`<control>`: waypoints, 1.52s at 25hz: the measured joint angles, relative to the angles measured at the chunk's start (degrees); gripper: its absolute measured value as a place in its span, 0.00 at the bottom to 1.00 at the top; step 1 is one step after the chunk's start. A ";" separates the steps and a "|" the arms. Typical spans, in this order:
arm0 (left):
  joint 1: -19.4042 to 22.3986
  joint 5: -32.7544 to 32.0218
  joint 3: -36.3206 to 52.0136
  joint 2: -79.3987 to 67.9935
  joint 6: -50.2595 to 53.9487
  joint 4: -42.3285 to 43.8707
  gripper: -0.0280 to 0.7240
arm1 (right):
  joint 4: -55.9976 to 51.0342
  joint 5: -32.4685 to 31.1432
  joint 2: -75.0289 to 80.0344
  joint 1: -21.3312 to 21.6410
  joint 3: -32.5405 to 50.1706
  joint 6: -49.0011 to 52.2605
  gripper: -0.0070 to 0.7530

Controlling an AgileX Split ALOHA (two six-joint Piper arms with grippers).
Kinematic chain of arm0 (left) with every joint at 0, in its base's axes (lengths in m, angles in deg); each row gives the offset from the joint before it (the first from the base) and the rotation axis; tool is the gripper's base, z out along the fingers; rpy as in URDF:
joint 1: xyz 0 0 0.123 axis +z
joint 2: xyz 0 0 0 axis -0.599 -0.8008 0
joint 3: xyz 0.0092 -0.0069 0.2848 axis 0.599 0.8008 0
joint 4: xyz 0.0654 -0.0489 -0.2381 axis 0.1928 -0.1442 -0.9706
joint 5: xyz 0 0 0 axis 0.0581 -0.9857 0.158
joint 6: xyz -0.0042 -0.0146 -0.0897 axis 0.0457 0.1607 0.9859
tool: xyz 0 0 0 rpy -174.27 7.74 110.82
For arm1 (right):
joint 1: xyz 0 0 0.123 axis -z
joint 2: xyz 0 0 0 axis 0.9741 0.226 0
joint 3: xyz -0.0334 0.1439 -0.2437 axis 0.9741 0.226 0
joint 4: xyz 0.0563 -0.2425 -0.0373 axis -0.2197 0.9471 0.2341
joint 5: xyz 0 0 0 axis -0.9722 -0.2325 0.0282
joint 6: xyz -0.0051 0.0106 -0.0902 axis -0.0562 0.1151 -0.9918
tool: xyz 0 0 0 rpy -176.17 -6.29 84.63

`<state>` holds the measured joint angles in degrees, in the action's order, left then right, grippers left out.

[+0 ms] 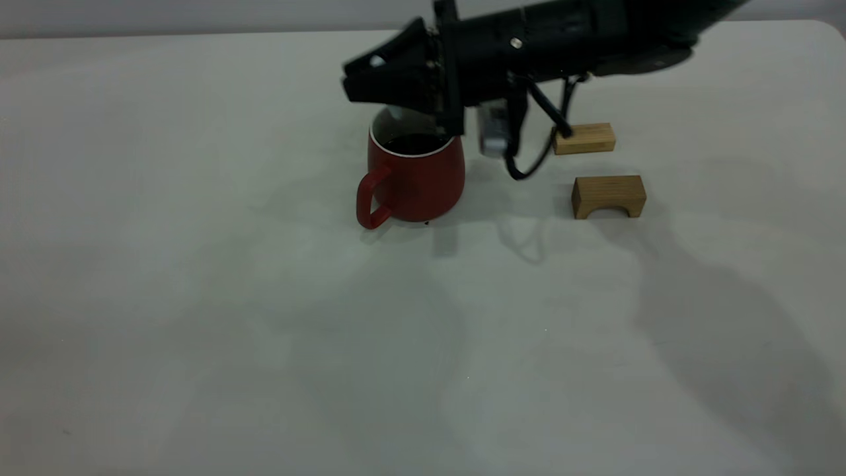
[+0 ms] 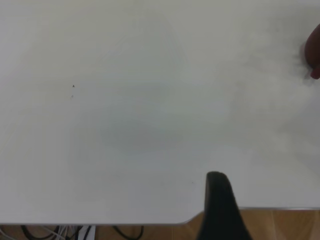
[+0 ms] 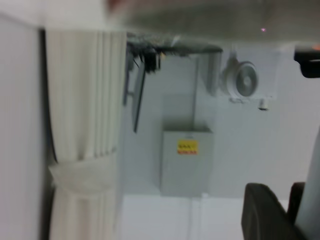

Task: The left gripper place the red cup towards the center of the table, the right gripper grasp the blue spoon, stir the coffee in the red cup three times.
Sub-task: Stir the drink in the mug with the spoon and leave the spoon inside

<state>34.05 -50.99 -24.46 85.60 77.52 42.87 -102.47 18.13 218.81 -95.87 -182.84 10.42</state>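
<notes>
The robot's right gripper should release the blue spoon in the coffee, leaving it leaning on the red cup's rim [image 1: 385, 139] near its handle.
The red cup [image 1: 415, 177] stands on the table [image 1: 198, 297] near its middle, handle toward the camera's left, with dark coffee [image 1: 413, 143] inside. My right gripper [image 1: 346, 75] lies level just above the cup's rim, pointing left. Its fingers [image 3: 265, 212] are shut on a pale strip, the spoon [image 3: 311, 187] handle. The rest of the spoon is hidden behind the gripper. My left gripper [image 2: 260, 210] hovers over the table's edge, well away from the cup [image 2: 314, 55]. Only one dark finger [image 2: 218, 200] shows, with nothing beside it.
Two tan wooden blocks sit right of the cup, a flat one [image 1: 585, 139] farther back and an arched one [image 1: 609, 196] nearer. A black cable [image 1: 529, 165] loops under the right arm. The right wrist view faces a wall and curtain.
</notes>
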 joint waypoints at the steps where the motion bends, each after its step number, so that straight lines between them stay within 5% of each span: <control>1: 0.00 0.00 0.00 0.00 0.00 0.00 0.77 | 0.00 -0.16 0.74 -0.07 -1.87 -0.01 0.16; 6: 0.00 0.00 0.00 0.00 0.04 0.00 0.77 | -0.04 2.22 1.35 1.76 -4.02 0.09 0.16; 15: 0.00 0.00 0.00 0.00 0.04 0.00 0.77 | -0.11 4.95 -2.84 1.61 5.17 1.44 0.16; 22: 0.00 0.00 0.00 0.00 0.04 0.00 0.77 | -0.06 1.21 0.03 -1.90 -2.10 4.89 0.16; 29: 0.00 0.00 0.00 0.00 0.06 0.00 0.77 | -0.25 9.19 0.73 -0.83 -3.63 4.89 0.16; 38: 0.00 0.00 0.00 0.00 0.12 0.00 0.77 | -0.46 10.12 0.73 -0.65 -3.81 4.89 0.16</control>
<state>34.05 -50.99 -24.46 85.60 77.63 42.87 -102.93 28.25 219.54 -96.52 -186.65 15.30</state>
